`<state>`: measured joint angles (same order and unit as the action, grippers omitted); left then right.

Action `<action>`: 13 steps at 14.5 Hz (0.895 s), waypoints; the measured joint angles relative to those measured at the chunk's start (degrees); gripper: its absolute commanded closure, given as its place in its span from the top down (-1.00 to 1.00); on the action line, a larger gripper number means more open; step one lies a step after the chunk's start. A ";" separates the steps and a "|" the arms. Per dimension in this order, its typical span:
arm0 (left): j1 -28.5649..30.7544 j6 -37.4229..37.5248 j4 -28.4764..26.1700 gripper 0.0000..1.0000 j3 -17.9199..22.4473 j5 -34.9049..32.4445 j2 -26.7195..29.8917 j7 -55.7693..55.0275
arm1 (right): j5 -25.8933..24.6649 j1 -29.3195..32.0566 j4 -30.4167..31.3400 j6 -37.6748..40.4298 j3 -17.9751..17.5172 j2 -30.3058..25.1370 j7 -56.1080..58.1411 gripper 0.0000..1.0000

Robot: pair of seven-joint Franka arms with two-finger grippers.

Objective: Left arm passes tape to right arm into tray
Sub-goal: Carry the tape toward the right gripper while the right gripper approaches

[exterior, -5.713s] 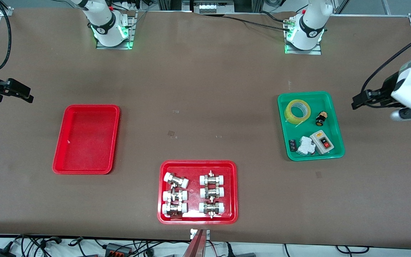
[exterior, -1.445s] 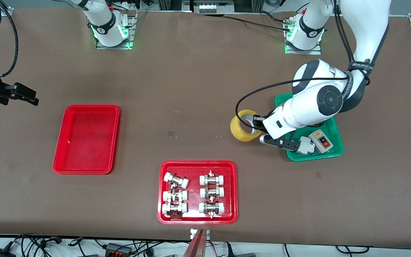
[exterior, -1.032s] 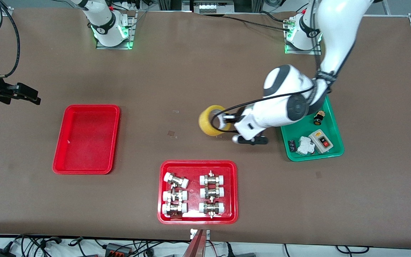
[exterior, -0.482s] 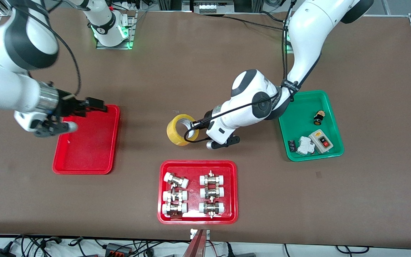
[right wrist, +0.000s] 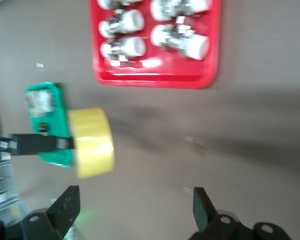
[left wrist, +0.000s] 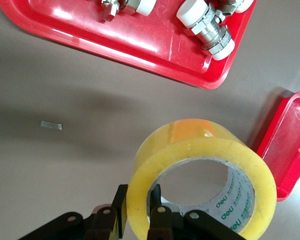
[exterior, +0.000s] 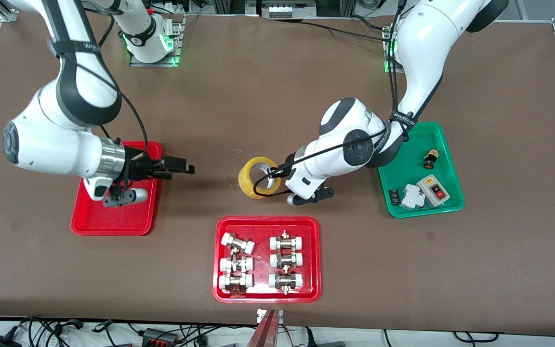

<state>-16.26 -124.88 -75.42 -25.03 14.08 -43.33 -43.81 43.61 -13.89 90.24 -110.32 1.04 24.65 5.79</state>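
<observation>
The yellowish tape roll has a free side (exterior: 243, 179) (right wrist: 94, 144) opposite my left gripper, facing the plain red tray. Next, my right gripper closes on that side.
The yellowish tape roll (exterior: 257, 177) is held tilted in the air over the middle of the table. My left gripper (exterior: 273, 173) is shut on its wall, one finger inside the core and one outside, as the left wrist view shows (left wrist: 138, 197) with the tape (left wrist: 200, 150). My right gripper (exterior: 184, 168) is open and empty, level with the tape, just past the plain red tray's (exterior: 113, 219) edge and pointing at the roll. Its wrist view (right wrist: 135, 197) shows the tape (right wrist: 92, 142) ahead, a gap away. The plain tray's corner shows in the left wrist view (left wrist: 290, 145).
A red tray of pipe fittings (exterior: 268, 220) lies nearer the front camera than the tape; it also shows in both wrist views (left wrist: 155, 47) (right wrist: 210, 60). A green tray (exterior: 395, 159) with a switch box and small parts sits toward the left arm's end.
My left arm lifted the tape from the green tray and carried it to mid-table, then drew back slightly. My right arm swung in over the plain tray toward the tape, fingers open.
</observation>
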 measured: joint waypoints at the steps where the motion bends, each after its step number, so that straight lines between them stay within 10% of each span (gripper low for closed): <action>1: -0.09 -0.01 0.02 -1.00 0.00 -0.03 0.00 0.00 | 4.46 -0.04 -0.73 -0.21 0.00 1.79 2.02 1.00; 5: -0.59 -0.39 0.05 -1.00 0.00 -2.84 -0.12 0.02 | 15.04 -0.90 -3.11 -2.00 0.00 8.29 6.82 1.00; 13: -1.86 -6.90 0.03 -1.00 0.16 -3.98 -1.65 0.06 | 19.84 -2.90 -7.26 -3.29 -1.09 14.59 7.01 1.00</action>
<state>-18.12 -131.78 -75.39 -24.88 10.10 -44.97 -43.76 63.45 -16.80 82.98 -113.61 -0.05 39.23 12.79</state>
